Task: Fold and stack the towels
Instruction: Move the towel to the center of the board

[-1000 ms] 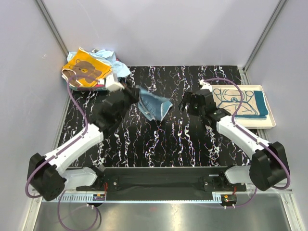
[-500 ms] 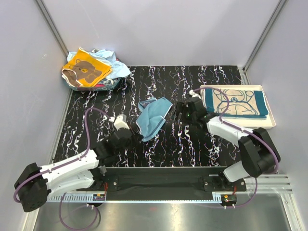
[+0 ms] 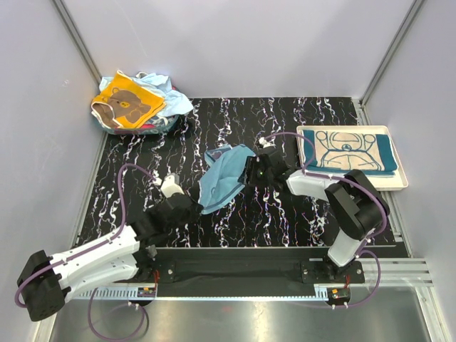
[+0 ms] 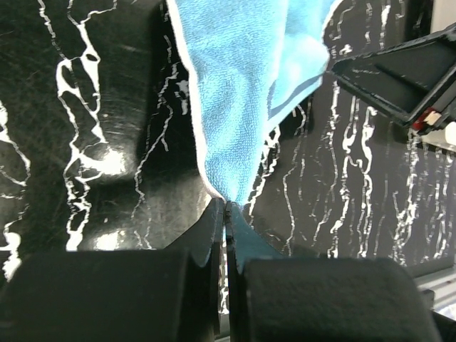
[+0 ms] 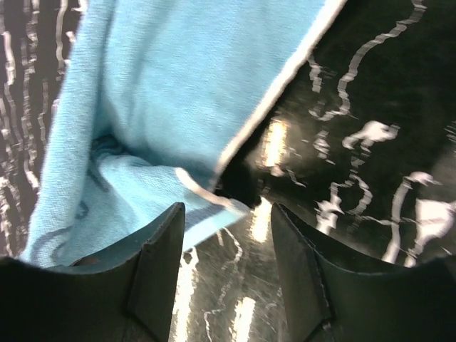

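Note:
The light blue towel's white-hemmed corner is lying loose between my right gripper's open fingers, so I need to move in and pinch that corner (image 5: 238, 207) before I lift the towel.
A light blue towel (image 3: 225, 175) lies crumpled mid-table. My left gripper (image 3: 197, 209) is shut on its near corner, seen pinched between the closed jaws in the left wrist view (image 4: 226, 208), with the towel (image 4: 249, 85) stretching away from them. My right gripper (image 3: 249, 171) is low at the towel's right edge. Its jaws stand apart in the right wrist view (image 5: 226, 214), and a white-hemmed corner of the towel (image 5: 164, 92) lies just ahead between them, not pinched. A teal towel with beige centre (image 3: 349, 152) lies flat on the tray.
A pile of towels topped by an orange-yellow bear towel (image 3: 127, 104) sits at the back left corner. The white tray (image 3: 400, 182) stands at the right edge. Grey walls enclose the black marbled table (image 3: 285, 214) on three sides.
My left arm has drawn back toward the near edge, pulling the blue towel's corner with it. My right gripper has moved left to the towel's edge and its jaws have narrowed.

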Controlling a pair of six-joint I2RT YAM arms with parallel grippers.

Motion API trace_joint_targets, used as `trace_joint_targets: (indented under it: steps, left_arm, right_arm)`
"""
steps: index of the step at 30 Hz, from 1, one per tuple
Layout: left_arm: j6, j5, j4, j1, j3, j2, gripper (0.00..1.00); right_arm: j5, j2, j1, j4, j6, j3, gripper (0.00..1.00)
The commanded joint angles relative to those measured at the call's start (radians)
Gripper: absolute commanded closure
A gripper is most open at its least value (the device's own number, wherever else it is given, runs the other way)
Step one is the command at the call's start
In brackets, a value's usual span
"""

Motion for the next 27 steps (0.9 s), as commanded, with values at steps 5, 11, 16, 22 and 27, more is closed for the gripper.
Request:
trace_joint_targets:
  steps: [5, 11, 16, 22, 27]
  left_arm:
    - [-0.007, -0.027, 0.004, -0.004, 0.022, -0.009, 1.0]
    - [-0.005, -0.024, 0.004, -0.003, 0.022, -0.009, 1.0]
    - [-0.004, -0.021, 0.01, -0.004, 0.019, -0.004, 1.0]
    - [0.003, -0.019, 0.014, -0.003, 0.02, 0.002, 1.0]
    - [0.013, -0.015, 0.014, -0.003, 0.027, 0.007, 1.0]
  right_arm:
    - [-0.041, 0.081, 0.041, 0.112, -0.025, 0.04, 0.46]
    - [0.028, 0.078, 0.041, 0.109, -0.047, 0.011, 0.47]
    - [0.012, 0.08, 0.044, 0.124, -0.051, -0.005, 0.51]
    - [-0.004, 0.091, 0.049, 0.147, -0.044, -0.009, 0.7]
    - [0.009, 0.057, 0.049, 0.135, -0.038, -0.022, 0.92]
